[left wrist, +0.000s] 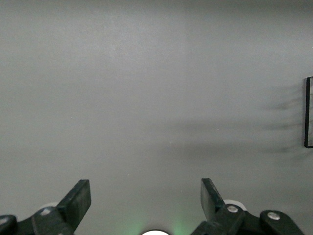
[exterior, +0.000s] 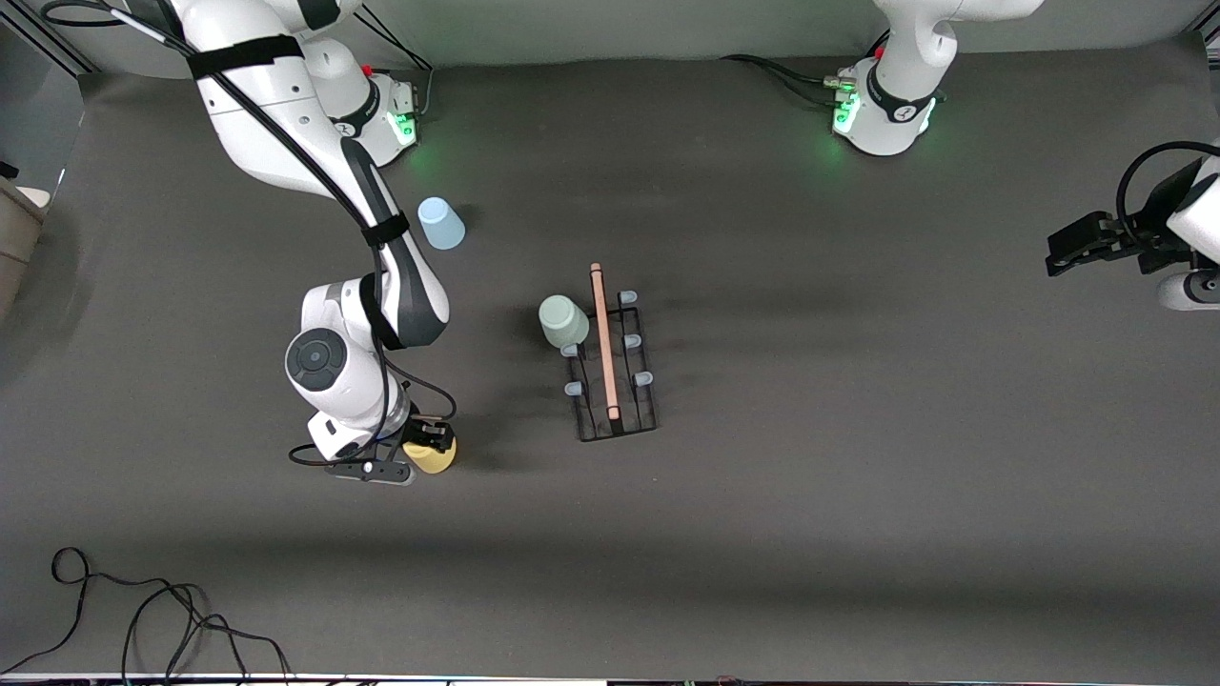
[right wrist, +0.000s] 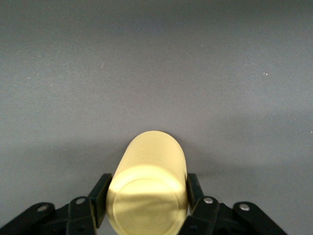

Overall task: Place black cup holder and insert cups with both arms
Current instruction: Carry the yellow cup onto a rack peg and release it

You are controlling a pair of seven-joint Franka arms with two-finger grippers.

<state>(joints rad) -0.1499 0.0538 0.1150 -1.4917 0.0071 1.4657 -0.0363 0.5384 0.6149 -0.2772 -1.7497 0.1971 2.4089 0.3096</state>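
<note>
The yellow cup will go from my right gripper down on the holder's far-end peg point(exterior: 579, 395), along the side of the pale green cup.
The black cup holder point(exterior: 615, 367) stands mid-table, its wooden rod handle point(exterior: 603, 341) on top and pale-capped pegs along both sides. A pale green cup point(exterior: 562, 320) sits upside down on a peg at the holder's end farther from the front camera. The light blue cup point(exterior: 440, 223) stands upside down on the mat near the right arm's base. My right gripper point(exterior: 431, 446) is shut on the yellow cup point(right wrist: 149, 188) point(exterior: 431, 457), a finger point(right wrist: 99, 196) pressed against each side. My left gripper point(left wrist: 145, 198) hangs open and empty over bare mat at the left arm's end, waiting; an edge of the holder point(left wrist: 308, 112) shows in its view.
A black cable point(exterior: 143, 615) loops on the mat near the front edge at the right arm's end. The two arm bases point(exterior: 882, 114) glow green along the table's back edge. Bare grey mat surrounds the holder.
</note>
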